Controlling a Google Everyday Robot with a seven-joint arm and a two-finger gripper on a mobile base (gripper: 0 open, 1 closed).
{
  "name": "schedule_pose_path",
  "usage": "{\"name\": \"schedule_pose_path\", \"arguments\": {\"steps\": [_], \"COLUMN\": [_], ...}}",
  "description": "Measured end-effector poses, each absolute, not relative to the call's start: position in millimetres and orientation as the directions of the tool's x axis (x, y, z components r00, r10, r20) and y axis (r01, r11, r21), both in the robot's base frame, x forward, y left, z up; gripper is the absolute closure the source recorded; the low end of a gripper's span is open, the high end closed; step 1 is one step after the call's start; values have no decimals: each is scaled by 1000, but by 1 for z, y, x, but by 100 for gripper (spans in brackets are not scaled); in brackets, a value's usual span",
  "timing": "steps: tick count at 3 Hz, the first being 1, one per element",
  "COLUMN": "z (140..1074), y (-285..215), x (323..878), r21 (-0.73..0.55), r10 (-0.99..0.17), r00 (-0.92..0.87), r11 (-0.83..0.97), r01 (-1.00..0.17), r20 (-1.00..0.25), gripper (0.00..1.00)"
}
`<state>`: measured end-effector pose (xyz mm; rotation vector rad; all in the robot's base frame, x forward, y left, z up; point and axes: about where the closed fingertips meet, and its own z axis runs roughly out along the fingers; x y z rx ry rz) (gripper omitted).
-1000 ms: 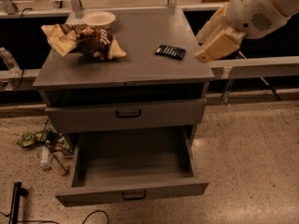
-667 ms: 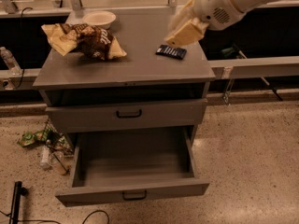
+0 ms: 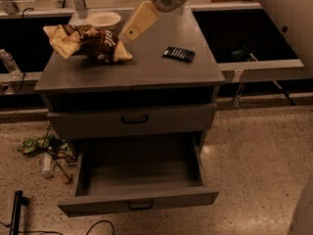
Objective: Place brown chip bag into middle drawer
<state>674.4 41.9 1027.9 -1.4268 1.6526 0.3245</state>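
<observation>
The brown chip bag's dark middle [image 3: 104,42], on the side by the white bowl, is the next place my gripper will move to and close on.
The brown chip bag [image 3: 90,40] lies crumpled on the back left of the grey cabinet top [image 3: 146,67]. It has a dark brown middle and pale yellow ends. My gripper [image 3: 130,33] hangs from the arm at the top of the view. It is just right of the bag's right end and slightly above the cabinet top. Nothing shows in it. The middle drawer [image 3: 139,173] is pulled out wide and its inside is bare. Its front panel with the small black handle [image 3: 140,204] faces the floor area in front.
A small flat black packet [image 3: 178,54] lies on the right of the cabinet top. A white bowl [image 3: 103,18] stands behind the bag. The upper handled drawer [image 3: 133,120] is closed. Litter [image 3: 46,153] lies on the floor left of the cabinet. A black cable [image 3: 17,212] lies at bottom left.
My gripper has swung left across the cabinet top, from over the right edge past the black packet to beside the chip bag. The bag and the drawers have not moved.
</observation>
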Motion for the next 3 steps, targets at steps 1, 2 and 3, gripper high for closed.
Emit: {"name": "schedule_pose_path", "arguments": {"steps": [1, 2, 3], "z": [1026, 1000, 953], "y": [38, 59, 103], "x": [671, 691, 744], "r21": [-344, -362, -400], "r10": [-657, -658, -671], "r00": [70, 87, 146], "r11": [298, 295, 242], "r01": [-890, -884, -884], "r20": [-750, -748, -727], "gripper": [0, 0, 0]}}
